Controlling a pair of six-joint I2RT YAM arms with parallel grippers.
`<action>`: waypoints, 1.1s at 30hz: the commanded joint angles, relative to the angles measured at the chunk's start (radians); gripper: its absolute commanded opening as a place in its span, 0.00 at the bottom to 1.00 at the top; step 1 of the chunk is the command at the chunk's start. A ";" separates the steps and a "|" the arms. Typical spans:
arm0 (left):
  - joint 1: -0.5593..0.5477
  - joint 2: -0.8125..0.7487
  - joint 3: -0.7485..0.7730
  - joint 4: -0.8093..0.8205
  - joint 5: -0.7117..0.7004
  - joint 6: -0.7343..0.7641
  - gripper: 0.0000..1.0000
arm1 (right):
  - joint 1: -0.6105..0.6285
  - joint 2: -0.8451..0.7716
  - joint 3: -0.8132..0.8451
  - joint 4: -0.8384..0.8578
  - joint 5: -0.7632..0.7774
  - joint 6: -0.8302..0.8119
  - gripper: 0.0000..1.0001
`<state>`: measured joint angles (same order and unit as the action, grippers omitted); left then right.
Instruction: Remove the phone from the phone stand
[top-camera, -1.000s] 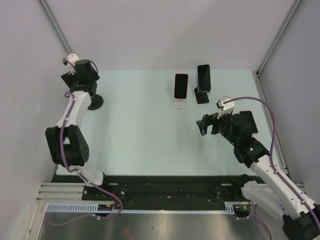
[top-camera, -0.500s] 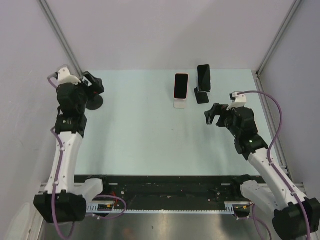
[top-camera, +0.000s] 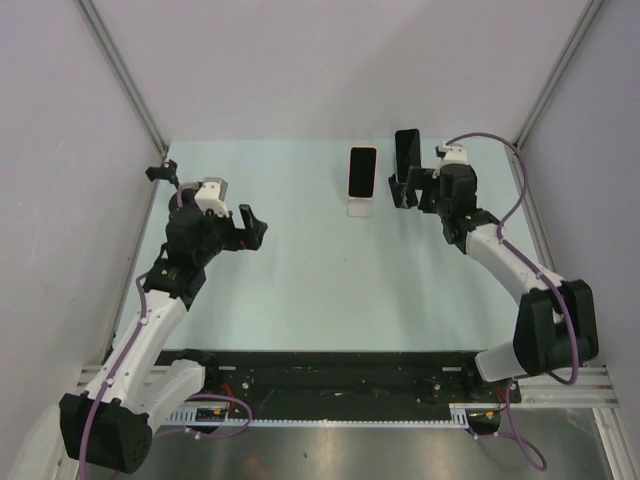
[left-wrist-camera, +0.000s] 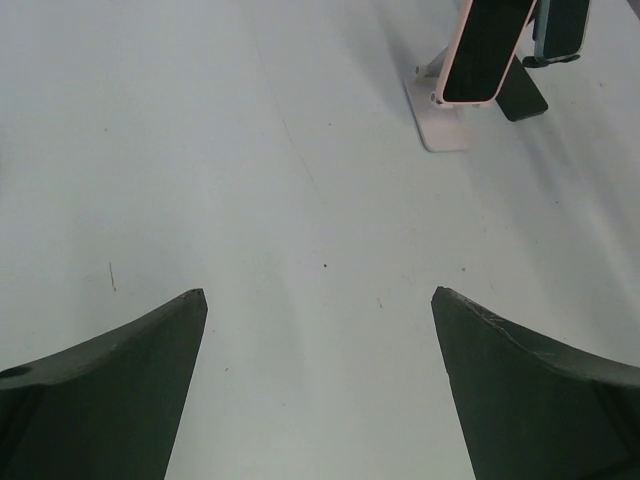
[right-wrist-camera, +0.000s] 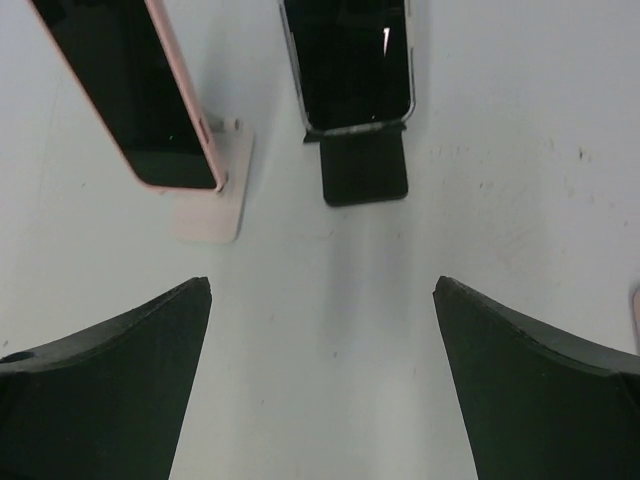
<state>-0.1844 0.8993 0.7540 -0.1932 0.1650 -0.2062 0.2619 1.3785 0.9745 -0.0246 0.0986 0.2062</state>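
The lower half of the black phone (top-camera: 408, 168) (right-wrist-camera: 353, 75) will be gripped by my right gripper across its long sides, just above the black stand.
A pink phone (top-camera: 362, 172) leans upright on a pale stand (top-camera: 360, 208) at the back of the table. Beside it a black phone (top-camera: 406, 152) leans on a black stand (top-camera: 401, 197). My right gripper (top-camera: 413, 188) is open and empty, just in front and right of the black stand. Its wrist view shows the black phone (right-wrist-camera: 350, 60), the black stand (right-wrist-camera: 365, 170), the pink phone (right-wrist-camera: 130, 90) and the pale stand (right-wrist-camera: 212, 205) ahead of the open gripper (right-wrist-camera: 322, 285). My left gripper (top-camera: 254, 229) is open and empty at mid-left; both phones (left-wrist-camera: 485, 50) (left-wrist-camera: 562, 30) are far ahead of it (left-wrist-camera: 320, 300).
Grey walls close the table at the back and both sides, with metal posts (top-camera: 545, 90) at the back corners. A small black part (top-camera: 152, 172) sits at the back left edge. The pale green tabletop (top-camera: 320, 270) lies between the arms.
My left arm has swung from the back left corner toward the middle of the table. My right arm has moved back and down to the black phone stand. Both phones stay in place.
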 joint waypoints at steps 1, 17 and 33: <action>-0.030 -0.030 0.018 0.038 0.010 0.068 1.00 | -0.019 0.151 0.156 0.115 0.029 -0.071 1.00; -0.058 -0.013 0.011 0.034 -0.005 0.076 1.00 | -0.055 0.565 0.484 0.196 0.036 -0.125 1.00; -0.066 -0.007 0.010 0.034 -0.005 0.085 1.00 | -0.064 0.663 0.550 0.195 0.009 -0.125 1.00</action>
<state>-0.2401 0.8967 0.7509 -0.1928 0.1562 -0.1562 0.2062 2.0274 1.4689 0.1329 0.1196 0.0917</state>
